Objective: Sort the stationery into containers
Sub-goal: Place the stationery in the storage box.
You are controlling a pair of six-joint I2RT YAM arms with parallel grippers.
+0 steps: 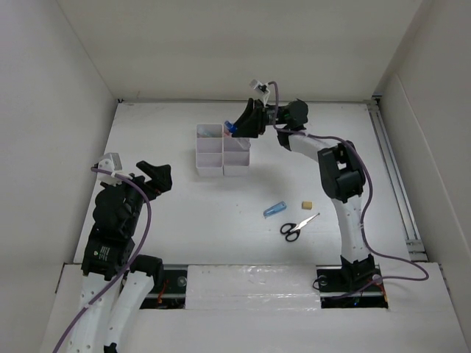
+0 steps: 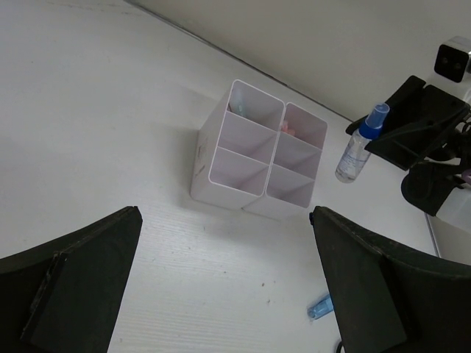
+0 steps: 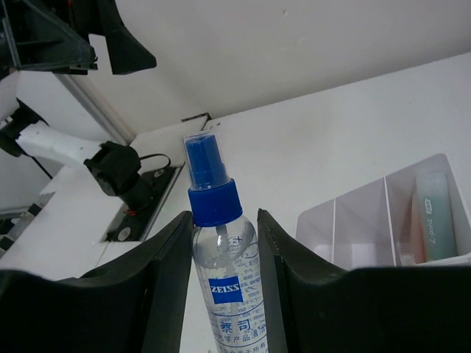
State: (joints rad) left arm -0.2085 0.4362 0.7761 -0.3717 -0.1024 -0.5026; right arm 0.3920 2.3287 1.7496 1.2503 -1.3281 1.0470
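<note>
My right gripper is going to release the clear blue-capped bottle, now held upright beside the containers' far corner, in the middle compartment of the white container (image 1: 233,147) below it.
My right gripper (image 1: 248,120) is shut on the clear blue-capped bottle (image 3: 228,294), its fingers (image 3: 165,279) pressing both sides below the cap. It holds the bottle (image 2: 355,151) upright above the far part of the right white container (image 1: 223,151). A green highlighter (image 3: 438,217) stands in a far compartment, and something pink (image 2: 285,129) shows in another. The blue highlighter (image 1: 274,209), tan eraser (image 1: 308,204) and black-handled scissors (image 1: 298,226) lie on the table right of centre. My left gripper (image 1: 158,176) is open and empty, left of the containers.
White walls enclose the table (image 1: 169,213) on three sides. A metal rail (image 1: 394,176) runs along the right edge. The right arm (image 1: 342,184) arches over the right half of the table, to the right of the scissors and eraser.
</note>
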